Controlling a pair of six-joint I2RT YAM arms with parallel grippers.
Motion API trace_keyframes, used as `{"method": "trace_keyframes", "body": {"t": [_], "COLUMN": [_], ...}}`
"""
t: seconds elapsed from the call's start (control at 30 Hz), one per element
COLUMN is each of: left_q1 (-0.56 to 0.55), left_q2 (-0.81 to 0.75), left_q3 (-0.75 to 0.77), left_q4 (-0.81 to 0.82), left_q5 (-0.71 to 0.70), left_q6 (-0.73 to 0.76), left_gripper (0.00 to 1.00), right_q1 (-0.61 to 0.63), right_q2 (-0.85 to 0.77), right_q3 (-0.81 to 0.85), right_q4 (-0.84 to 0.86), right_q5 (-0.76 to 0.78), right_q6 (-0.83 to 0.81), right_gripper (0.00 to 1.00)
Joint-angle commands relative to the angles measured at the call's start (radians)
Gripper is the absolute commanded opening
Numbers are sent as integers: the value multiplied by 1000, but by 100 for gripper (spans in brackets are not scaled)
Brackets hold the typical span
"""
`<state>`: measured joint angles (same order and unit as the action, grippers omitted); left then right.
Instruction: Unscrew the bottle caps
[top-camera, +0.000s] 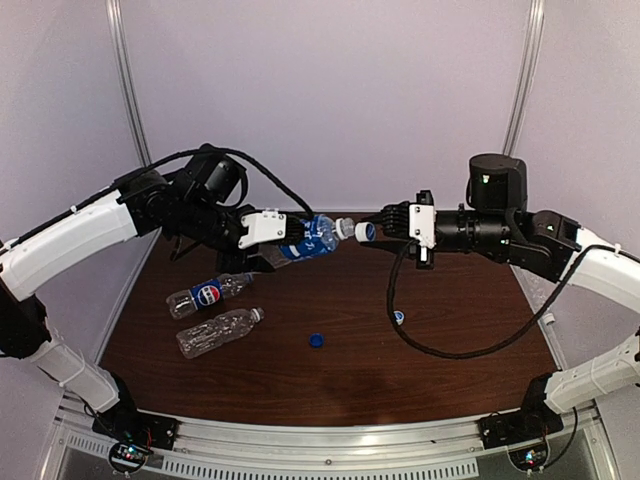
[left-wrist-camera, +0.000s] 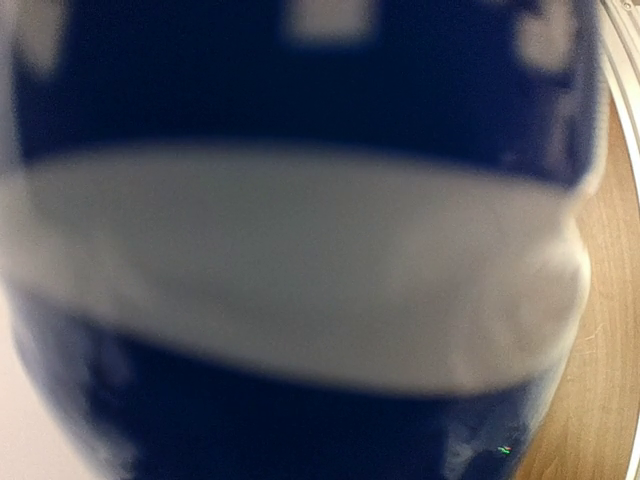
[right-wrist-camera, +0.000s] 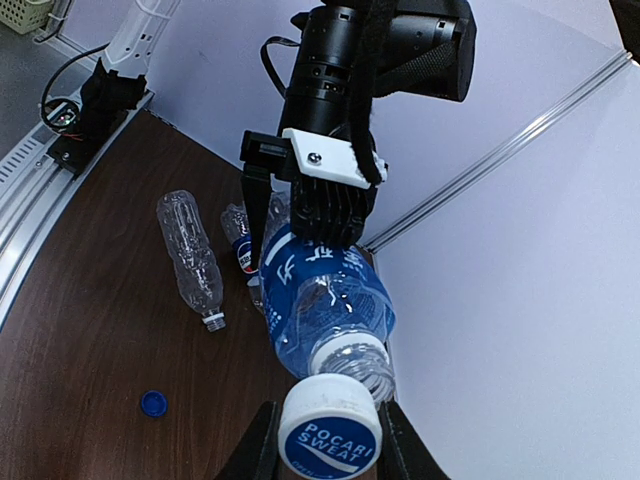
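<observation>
Next, my right gripper sets the white cap down beside the pale cap, in a spot that is away from the dark blue cap (top-camera: 438, 301).
My left gripper (top-camera: 297, 240) is shut on a clear bottle with a blue label (top-camera: 318, 238) and holds it level above the table, neck pointing right. In the left wrist view its blurred label (left-wrist-camera: 300, 280) fills the frame. My right gripper (top-camera: 378, 231) is shut on its white cap (top-camera: 366, 232). In the right wrist view the cap (right-wrist-camera: 330, 436), printed Pocari Sweat, sits between my fingers (right-wrist-camera: 260, 447), just off the threaded neck (right-wrist-camera: 352, 362). The left gripper (right-wrist-camera: 328, 215) clamps the bottle's body (right-wrist-camera: 320, 285).
A Pepsi-labelled bottle (top-camera: 209, 294) and an unlabelled bottle (top-camera: 218, 331) lie on the brown table's left side (top-camera: 450, 370). A loose dark blue cap (top-camera: 316, 340) and a pale cap (top-camera: 399, 318) lie mid-table. A black cable (top-camera: 440, 350) hangs from the right arm.
</observation>
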<state>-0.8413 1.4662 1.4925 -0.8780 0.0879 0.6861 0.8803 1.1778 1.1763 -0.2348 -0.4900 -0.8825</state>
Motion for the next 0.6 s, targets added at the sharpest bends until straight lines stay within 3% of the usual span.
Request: {"method": "trace_keyframes", "body": {"t": [0.0, 0.57], "left_q1": [3, 3], "left_q2": [6, -5], "left_q3": [38, 41], "left_q4": [4, -2], "left_q5": [-5, 21], "left_q6": [-17, -24], "left_gripper": [39, 39], "right_q1": [1, 1], "right_q2": [-12, -12], "right_q3": [-20, -8], "right_q4": [33, 26], "right_q5": [-10, -49], "right_q6": [33, 2], "right_gripper": [1, 0]}}
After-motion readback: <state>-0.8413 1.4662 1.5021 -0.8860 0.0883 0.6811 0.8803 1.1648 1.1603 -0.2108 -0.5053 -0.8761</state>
